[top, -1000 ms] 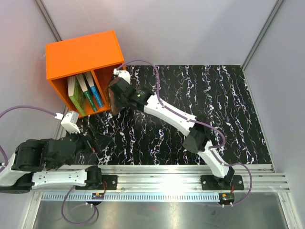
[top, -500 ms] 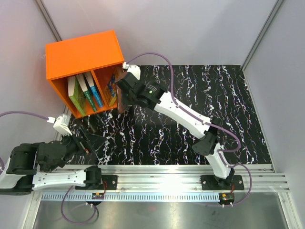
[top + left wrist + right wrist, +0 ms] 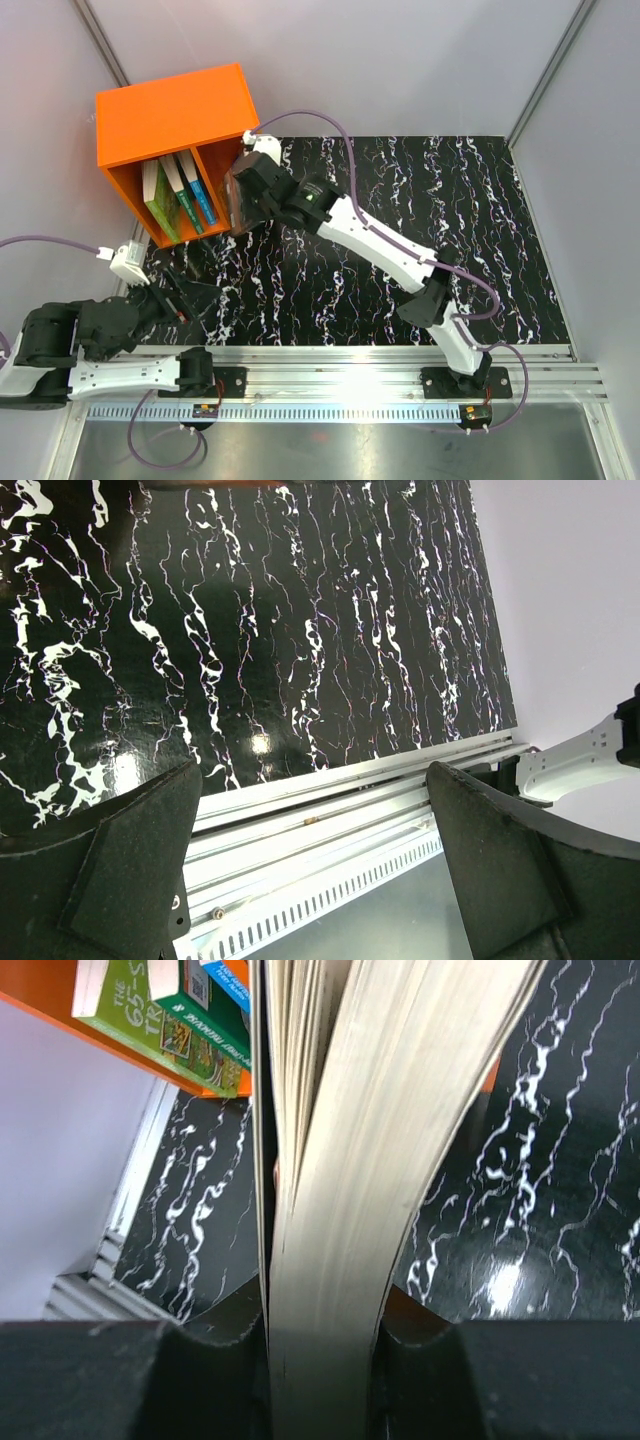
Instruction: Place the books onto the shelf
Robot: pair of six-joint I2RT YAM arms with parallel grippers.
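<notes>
My right gripper needs to release the dark book upright inside the orange shelf's compartment across the divider (image 3: 234,186) from the blue book.
The orange shelf (image 3: 170,110) stands at the far left of the black marbled mat, its open side facing the arms. Three books (image 3: 180,195) lean upright in its left compartment; their green and blue covers (image 3: 160,1020) show at the top left of the right wrist view. My right gripper (image 3: 250,195) is shut on another book (image 3: 350,1160), whose cream page edges fill the space between its jaws. That book's dark cover (image 3: 238,205) stands at the mouth of the right compartment. My left gripper (image 3: 190,300) hangs open and empty over the mat's near left corner, its fingers (image 3: 510,870) spread wide.
An aluminium rail (image 3: 350,360) with both arm bases runs along the near edge. Grey walls close in behind and beside the shelf. The right arm (image 3: 380,245) stretches diagonally across the mat (image 3: 450,220).
The right gripper, still holding the book, swung right and then back left at the shelf's mouth. The left arm drew back toward the near left corner.
</notes>
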